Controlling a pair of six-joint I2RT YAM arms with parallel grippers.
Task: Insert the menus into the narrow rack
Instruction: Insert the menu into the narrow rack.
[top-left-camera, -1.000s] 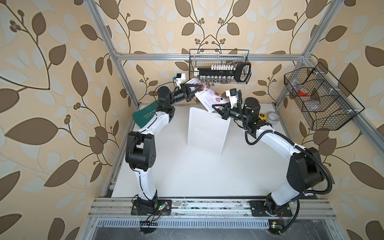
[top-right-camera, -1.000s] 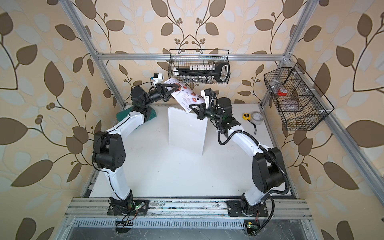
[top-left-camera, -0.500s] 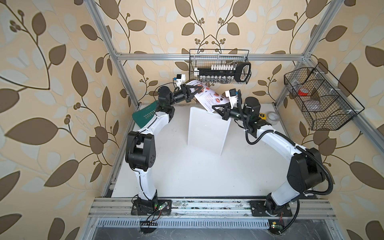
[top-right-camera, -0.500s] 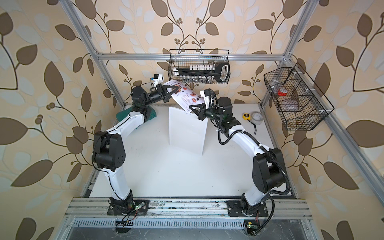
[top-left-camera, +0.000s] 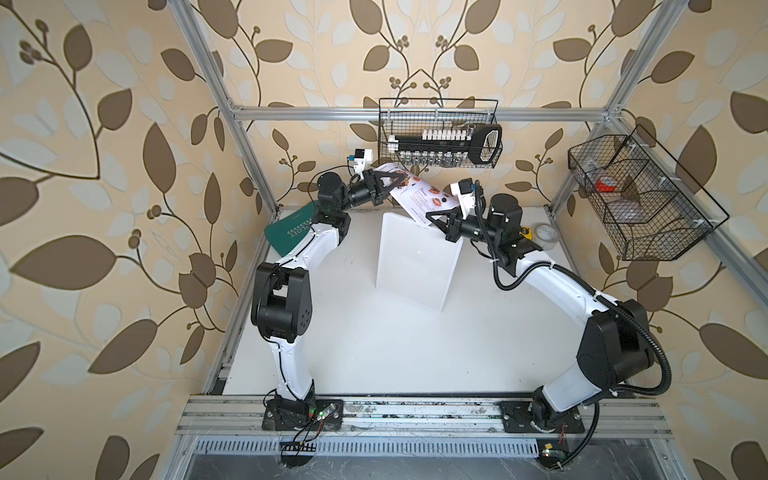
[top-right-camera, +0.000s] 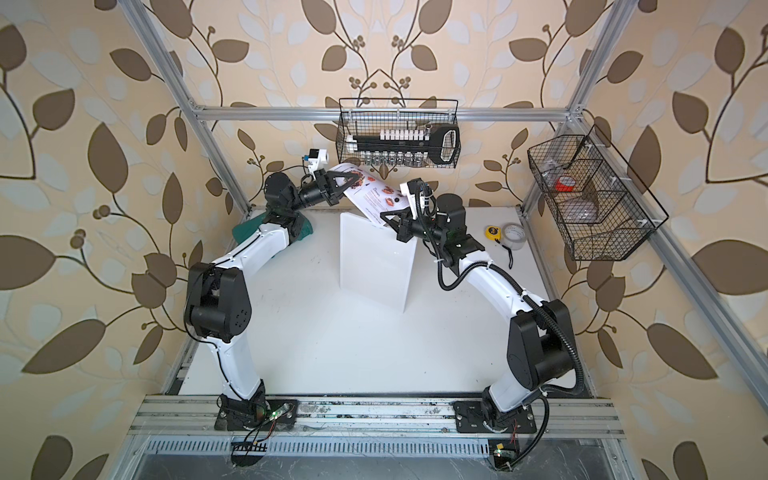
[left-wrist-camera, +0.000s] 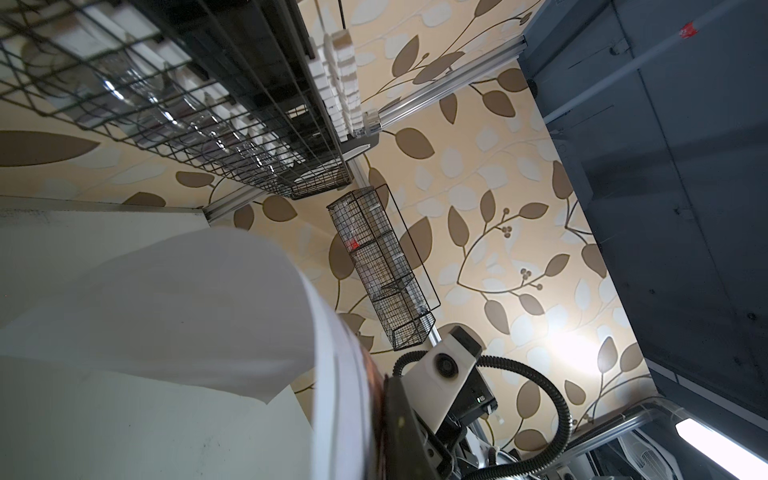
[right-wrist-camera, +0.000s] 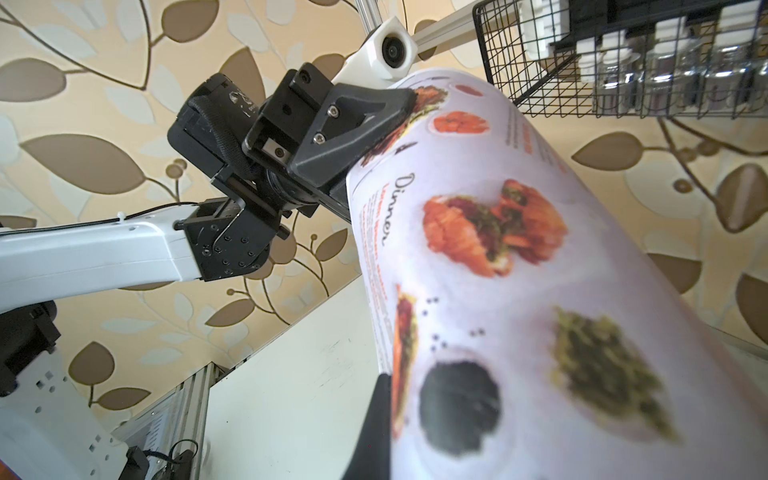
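The curved sheet extends past the left gripper, so next the left gripper opens and grabs the sheet (top-left-camera: 388, 168) by its end while the right gripper pulls it along.
The menus are one printed sheet (top-left-camera: 424, 195) with food photos, hanging curved in the air over the top edge of the narrow rack (top-left-camera: 415, 257), a white upright panel in the middle of the table. My left gripper (top-left-camera: 403, 180) is shut on the sheet's upper far end. My right gripper (top-left-camera: 431, 216) is shut on its lower end, just above the rack's top right corner. In the right wrist view the printed face (right-wrist-camera: 519, 270) fills much of the right half of the frame, with the left gripper (right-wrist-camera: 399, 108) clamped on its edge. The left wrist view shows the sheet's blank back (left-wrist-camera: 187, 299).
A green case (top-left-camera: 291, 232) leans at the back left beside the left arm. A black wire basket (top-left-camera: 440, 133) with bottles hangs on the back wall just above the sheet. Another basket (top-left-camera: 640, 199) hangs on the right wall. A tape roll (top-left-camera: 545, 235) and a yellow tape measure (top-right-camera: 492, 232) lie at the back right.
No clear movement. Both grippers keep hold of the sheet above the rack.
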